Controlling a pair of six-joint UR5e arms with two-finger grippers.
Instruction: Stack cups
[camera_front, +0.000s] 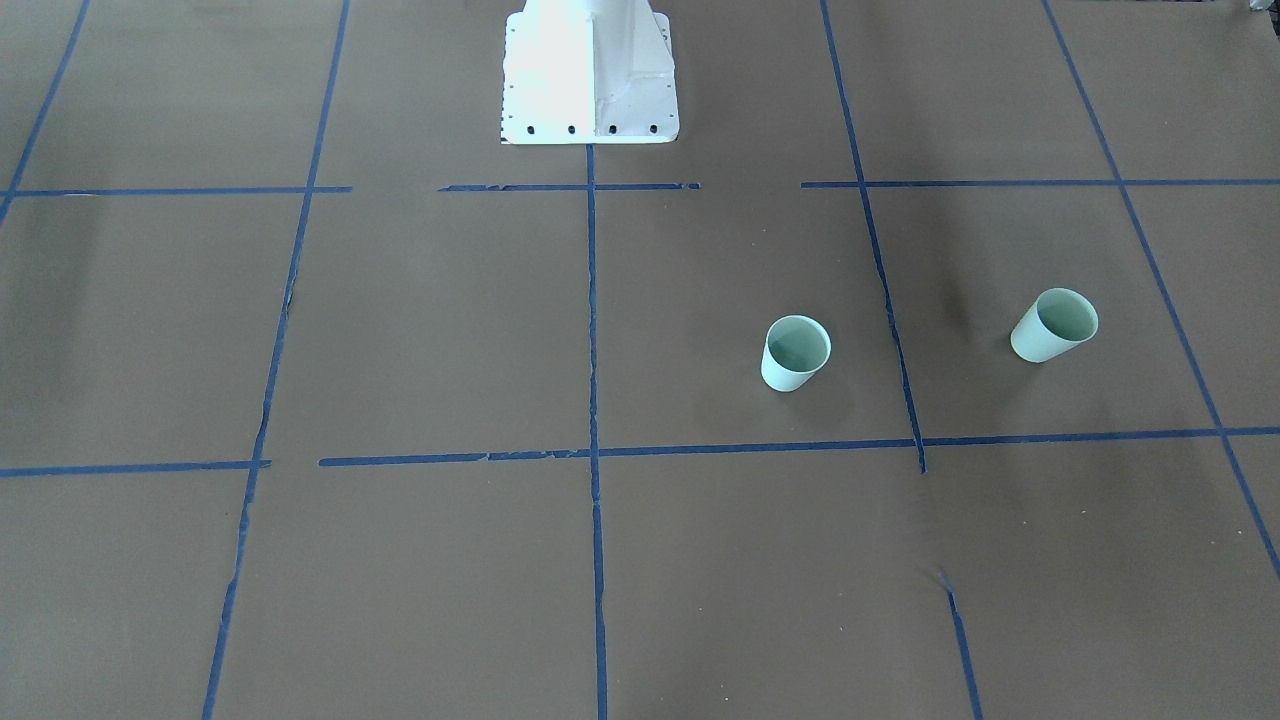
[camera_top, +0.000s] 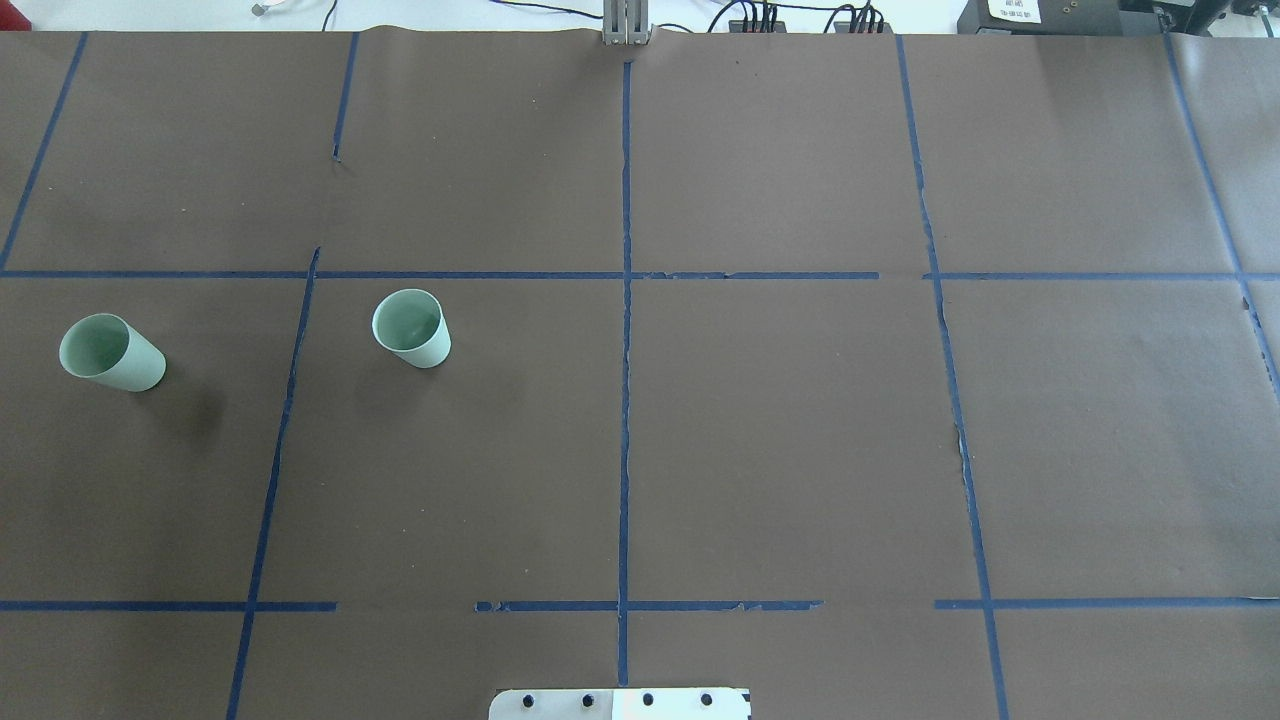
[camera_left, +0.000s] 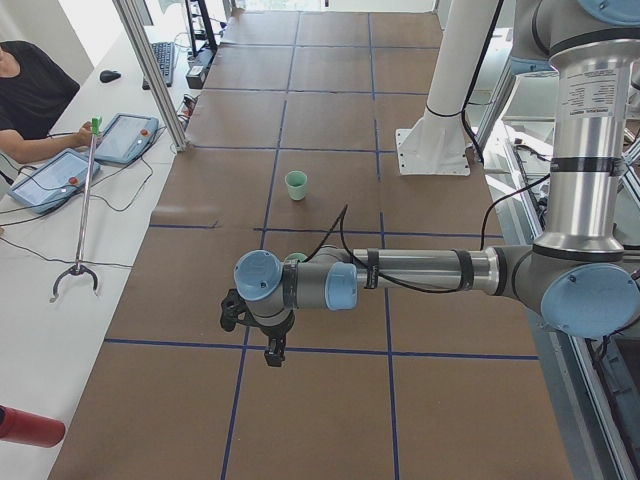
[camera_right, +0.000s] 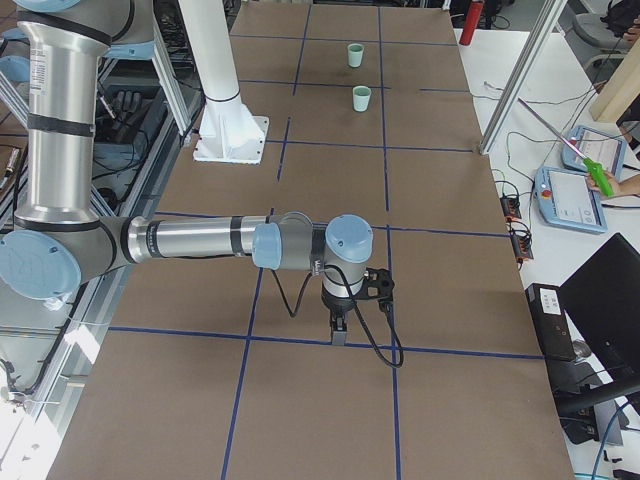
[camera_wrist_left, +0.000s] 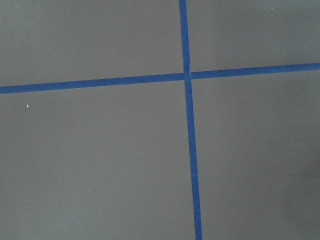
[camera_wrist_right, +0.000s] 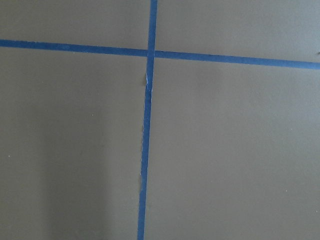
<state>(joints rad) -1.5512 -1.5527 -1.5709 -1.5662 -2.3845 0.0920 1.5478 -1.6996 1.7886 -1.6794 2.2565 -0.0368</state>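
The left gripper will grip the outer cup's rim (camera_front: 1088, 300), opposite the inner cup, to lift the outer cup for stacking.
Two pale mint-green cups stand upright and apart on the brown table, both on my left side. The inner cup (camera_front: 795, 352) (camera_top: 411, 328) (camera_left: 296, 184) (camera_right: 362, 98) is nearer the middle line. The outer cup (camera_front: 1053, 325) (camera_top: 110, 353) (camera_right: 354, 55) is near the table's left end; in the exterior left view it is almost hidden behind my left arm. My left gripper (camera_left: 272, 355) hangs over the table near the left end. My right gripper (camera_right: 340, 335) hangs over the right half, far from the cups. I cannot tell whether either is open or shut. Both wrist views show only paper and tape.
The white robot base (camera_front: 590, 75) stands at the table's robot-side edge. Blue tape lines (camera_top: 625, 400) divide the brown paper into squares. An operator (camera_left: 30, 100) with tablets and a grabber stick (camera_left: 85, 210) sits along the far side.
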